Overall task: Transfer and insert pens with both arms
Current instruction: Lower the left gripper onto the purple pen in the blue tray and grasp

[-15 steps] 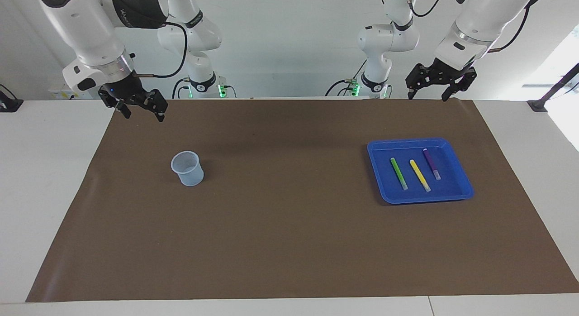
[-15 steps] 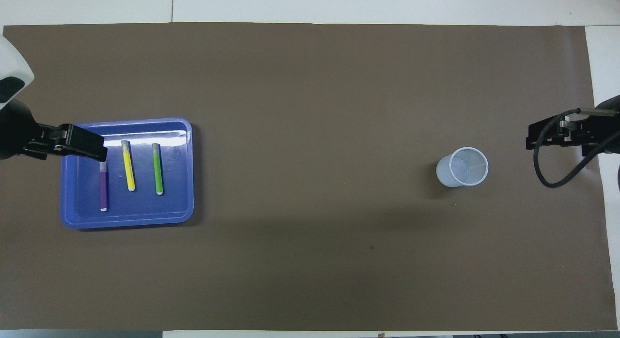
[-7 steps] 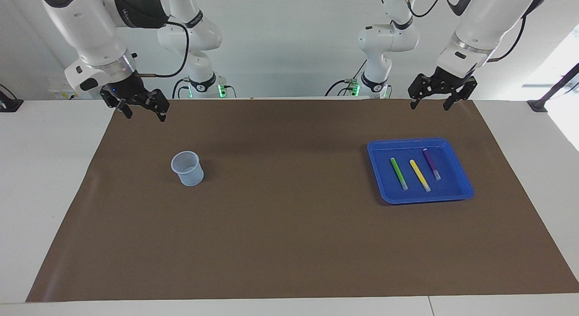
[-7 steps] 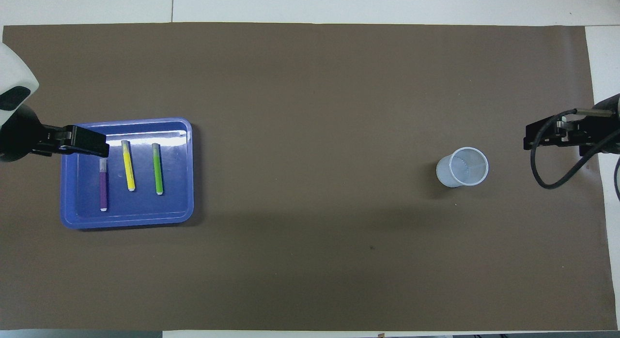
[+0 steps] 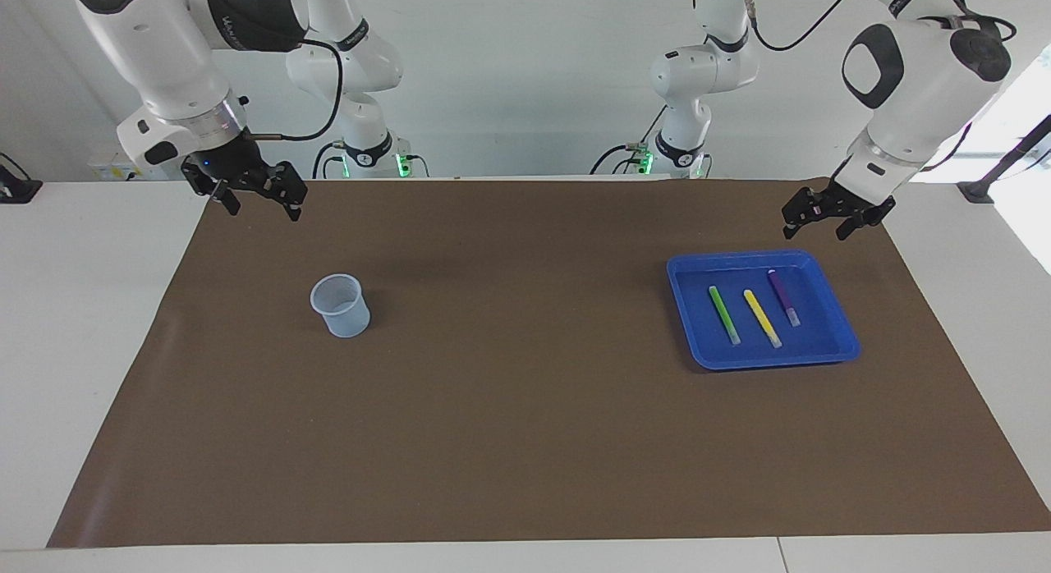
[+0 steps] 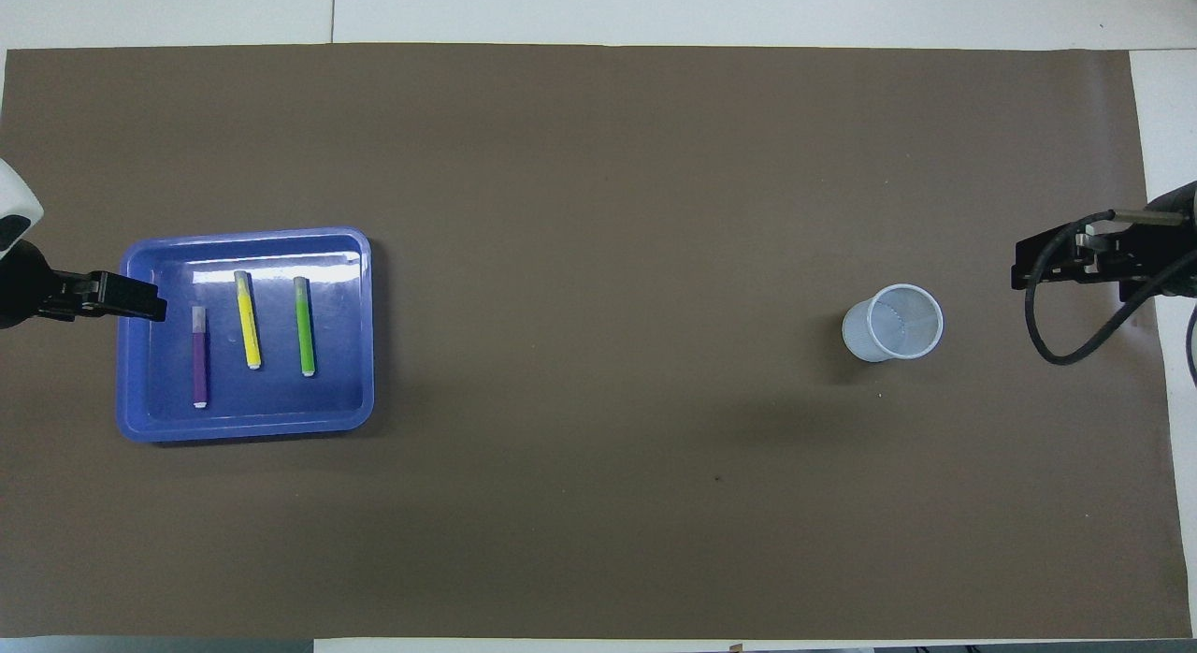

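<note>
I move my left gripper to the purple pen's grey end (image 6: 198, 318) next and close it there.
Three pens lie side by side in a blue tray (image 5: 772, 363) (image 6: 243, 430) toward the left arm's end of the table: a green pen (image 5: 723, 314) (image 6: 303, 327), a yellow pen (image 5: 762, 318) (image 6: 248, 321) and a purple pen (image 5: 782, 296) (image 6: 199, 358). My left gripper (image 5: 815, 231) (image 6: 140, 302) hangs open and empty in the air, over the tray's edge closest to the purple pen. My right gripper (image 5: 263, 212) (image 6: 1024, 274) waits open and empty over the mat's edge at the right arm's end.
A pale translucent cup (image 5: 339, 304) (image 6: 893, 323) stands upright on the brown mat (image 5: 525, 409) toward the right arm's end. The white bases of my two arms, with green lights (image 5: 361, 80) (image 5: 698, 72), stand at the robots' edge of the table.
My left gripper has come down and shifted toward the left arm's end, uncovering the purple pen's tip in the overhead view. The right arm has barely moved.
</note>
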